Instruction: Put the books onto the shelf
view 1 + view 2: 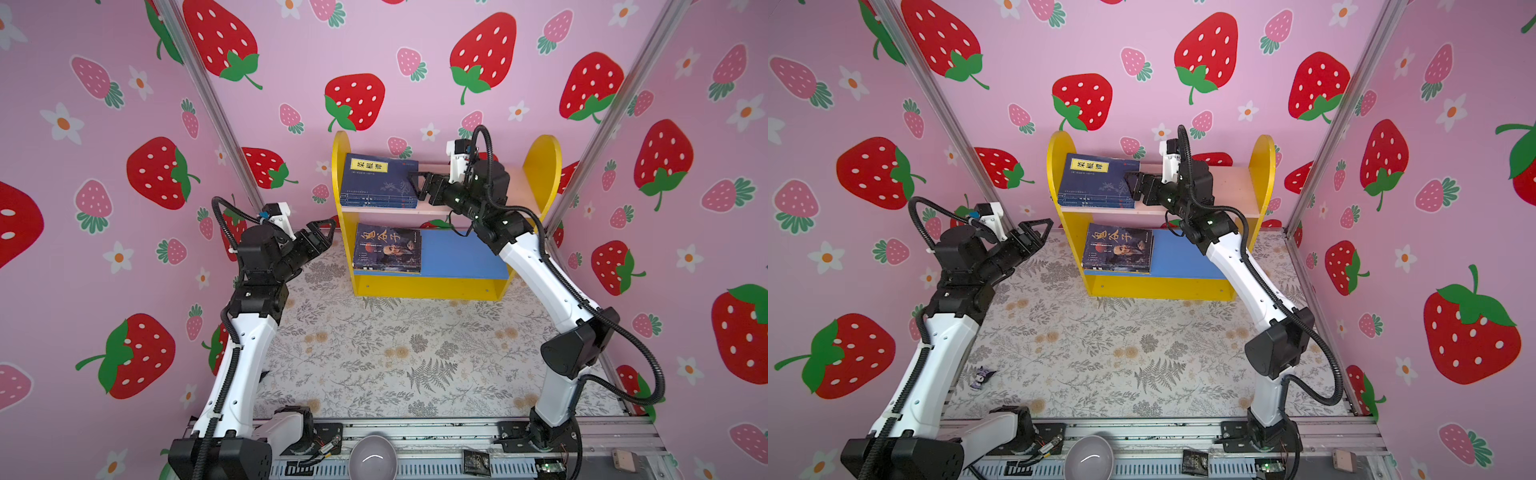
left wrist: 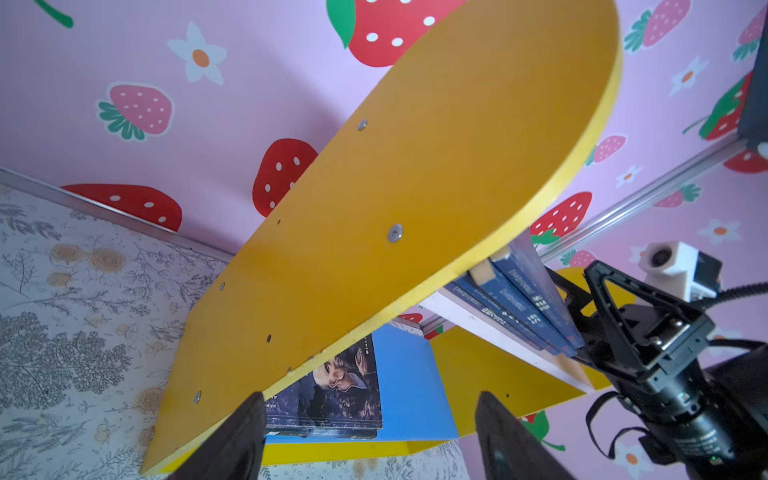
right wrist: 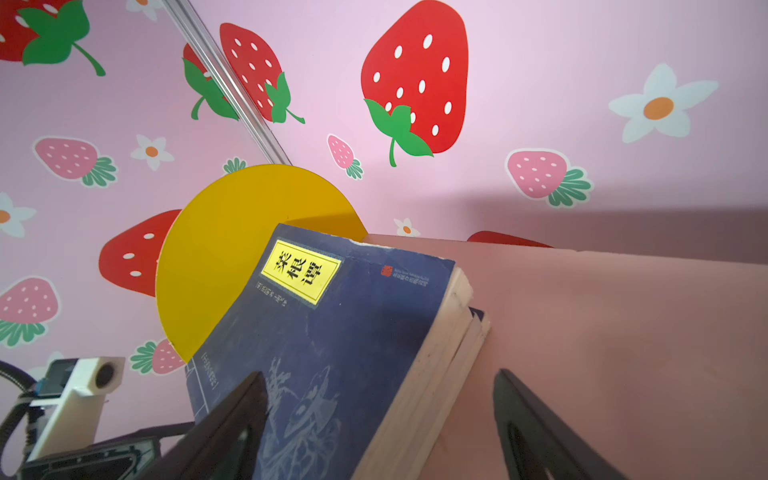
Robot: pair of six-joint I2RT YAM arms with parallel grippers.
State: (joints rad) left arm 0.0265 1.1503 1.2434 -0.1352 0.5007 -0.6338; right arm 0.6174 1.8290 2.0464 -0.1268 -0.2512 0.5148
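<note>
The navy books' spines lie staggered at the pink board's front, so my right gripper should leave the stack's side and move down to its front corner [image 1: 414,204].
The shelf [image 1: 428,286] [image 1: 1158,286] stands at the back of the table. A stack of navy books [image 1: 374,183] [image 1: 1092,183] [image 3: 332,332] lies on its pink upper board, against the left yellow panel. A dark portrait-cover book [image 1: 386,249] [image 1: 1117,249] [image 2: 340,382] tops a small stack on the blue lower board. My right gripper [image 1: 415,185] [image 1: 1131,187] [image 3: 379,374] is open at the navy stack's right edge, with one finger over the cover and one over the pink board. My left gripper [image 1: 326,232] [image 1: 1042,230] [image 2: 370,397] hangs open and empty just outside the left panel.
Strawberry-print walls with metal corner posts [image 1: 216,108] close in three sides. A grey bowl [image 1: 372,457] and a black packet [image 1: 476,461] sit on the front rail. A small dark toy [image 1: 982,376] lies on the floral tabletop near the left arm.
</note>
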